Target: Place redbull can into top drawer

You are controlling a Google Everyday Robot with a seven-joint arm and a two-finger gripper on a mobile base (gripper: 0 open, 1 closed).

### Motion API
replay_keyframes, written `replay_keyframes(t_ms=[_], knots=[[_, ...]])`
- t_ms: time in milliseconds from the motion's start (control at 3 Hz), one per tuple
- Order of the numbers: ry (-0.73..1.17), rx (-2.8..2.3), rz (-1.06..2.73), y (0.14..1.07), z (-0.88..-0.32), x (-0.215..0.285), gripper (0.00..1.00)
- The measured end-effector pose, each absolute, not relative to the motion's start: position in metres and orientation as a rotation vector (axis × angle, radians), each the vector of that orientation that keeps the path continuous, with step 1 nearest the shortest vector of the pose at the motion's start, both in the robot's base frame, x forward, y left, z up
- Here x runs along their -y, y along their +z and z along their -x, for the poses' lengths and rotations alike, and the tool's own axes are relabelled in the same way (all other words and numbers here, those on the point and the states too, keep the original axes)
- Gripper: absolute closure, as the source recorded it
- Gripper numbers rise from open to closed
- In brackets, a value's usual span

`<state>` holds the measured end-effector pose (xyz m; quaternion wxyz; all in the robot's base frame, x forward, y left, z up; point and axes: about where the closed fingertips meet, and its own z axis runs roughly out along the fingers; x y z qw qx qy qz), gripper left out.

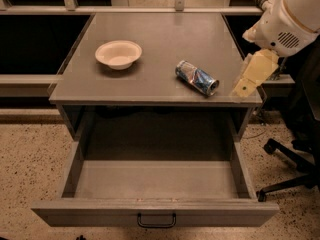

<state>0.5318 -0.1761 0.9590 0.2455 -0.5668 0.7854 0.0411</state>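
Note:
My right gripper is to grip next across the middle (197, 78) of the redbull can, where the can lies on top of the grey cabinet.
The redbull can (197, 77), blue and silver, lies on its side on the right part of the grey cabinet top (155, 39). The top drawer (155, 184) is pulled wide open below it, with a dark handle (156, 220) on its front panel; its inside holds nothing. My gripper (248, 79), with cream-coloured fingers, hangs from the white arm (290, 14) at the cabinet's right edge, just right of the can and apart from it. It holds nothing.
A cream round bowl (118, 54) stands on the left part of the cabinet top. A black office chair base (290, 169) stands on the speckled floor to the right of the drawer. Dark shelves flank the cabinet on both sides.

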Motion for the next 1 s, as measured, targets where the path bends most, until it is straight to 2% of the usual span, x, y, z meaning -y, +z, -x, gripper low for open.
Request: replay_keyframes(t_ms=[667,1000], knots=[[0.244,-2.135,1.226,0.939,-0.596,0.182,0.00],[0.389,-2.178,1.133,0.905,-0.620,0.164,0.00]])
